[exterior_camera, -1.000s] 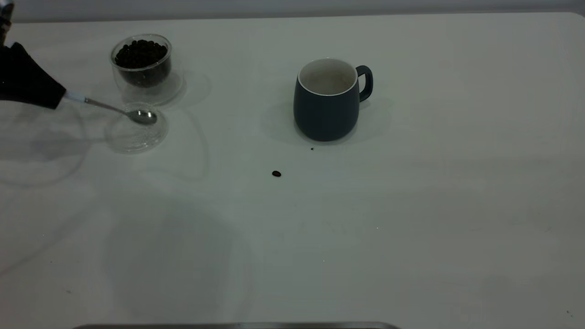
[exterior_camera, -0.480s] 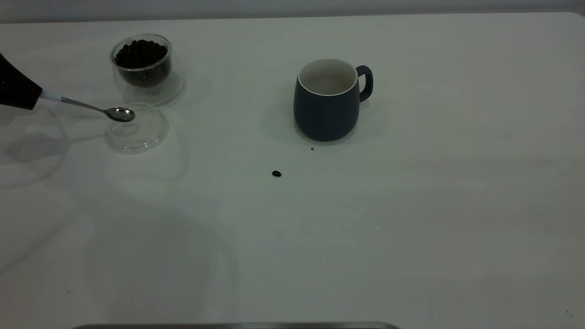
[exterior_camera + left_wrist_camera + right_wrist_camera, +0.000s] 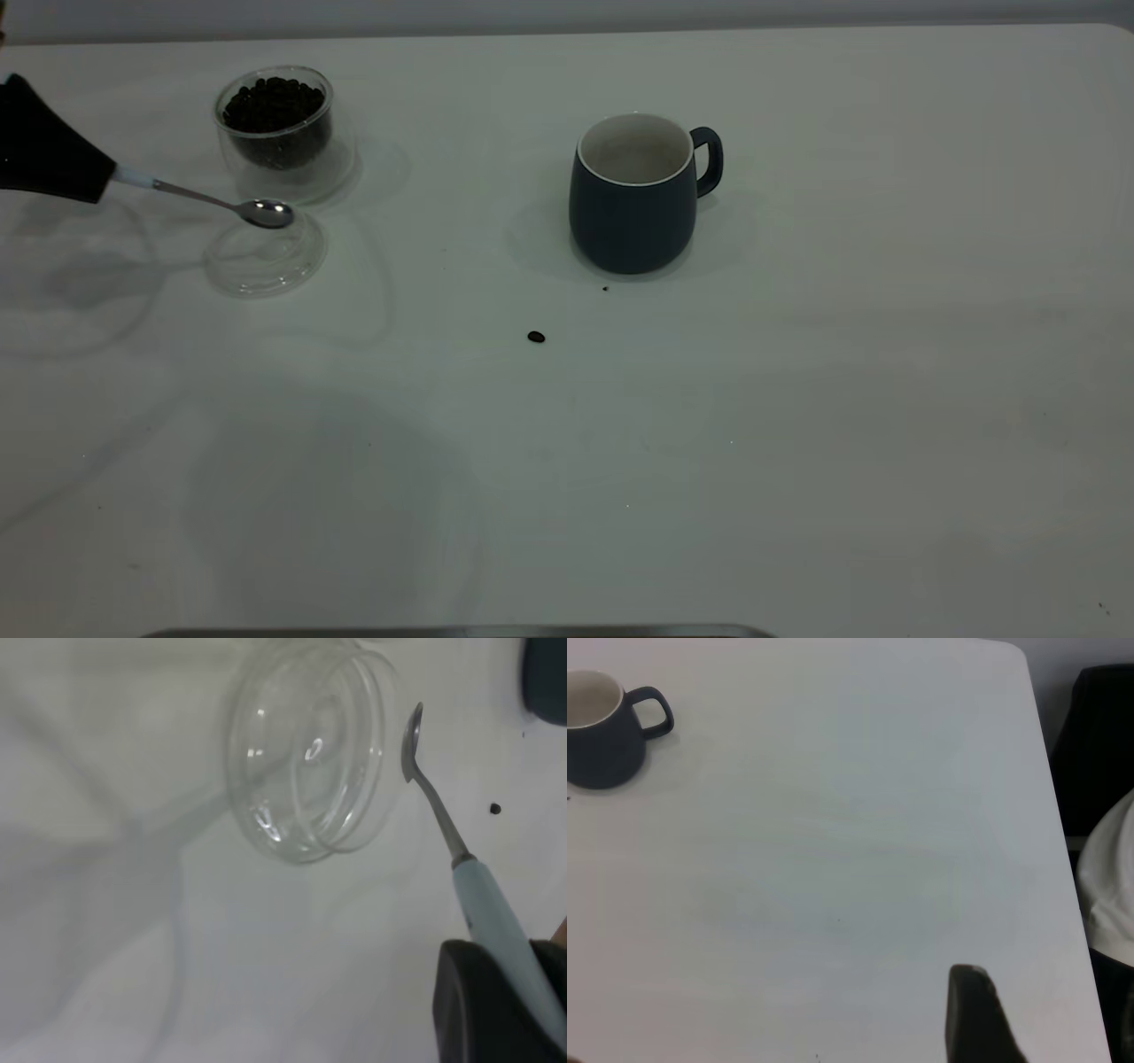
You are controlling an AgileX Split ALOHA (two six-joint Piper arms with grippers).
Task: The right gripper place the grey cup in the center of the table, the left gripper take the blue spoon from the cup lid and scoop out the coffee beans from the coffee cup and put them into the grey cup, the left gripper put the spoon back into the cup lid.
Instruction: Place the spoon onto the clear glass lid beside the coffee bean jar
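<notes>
Next, my left gripper releases the blue spoon across the rim of the clear cup lid (image 3: 225,236) (image 3: 370,819) by the coffee bean jar. The spoon's bowl now hangs over the lid's edge.
My left gripper (image 3: 96,180) (image 3: 523,992) is at the table's far left, shut on the pale handle of the blue spoon (image 3: 213,202) (image 3: 485,899). The spoon's shiny bowl looks empty and hangs over the far edge of the clear cup lid (image 3: 264,257) (image 3: 310,753). Just behind the lid stands the glass coffee cup (image 3: 276,124), filled with coffee beans (image 3: 273,105). The grey cup (image 3: 633,208) (image 3: 598,735) stands upright near the table's middle, its handle to the right. My right gripper (image 3: 970,1014) shows only partly, over the table's right side, far from the cup.
One loose bean (image 3: 536,337) (image 3: 495,808) lies on the white table (image 3: 797,399) in front of the grey cup, with a tiny speck nearer the cup. Dark and white shapes (image 3: 1109,877) sit beyond the table's right edge.
The left gripper and spoon drew back to the left, then came right again. The spoon bowl now hangs slightly higher, over the lid's far edge. Nothing else moved.
</notes>
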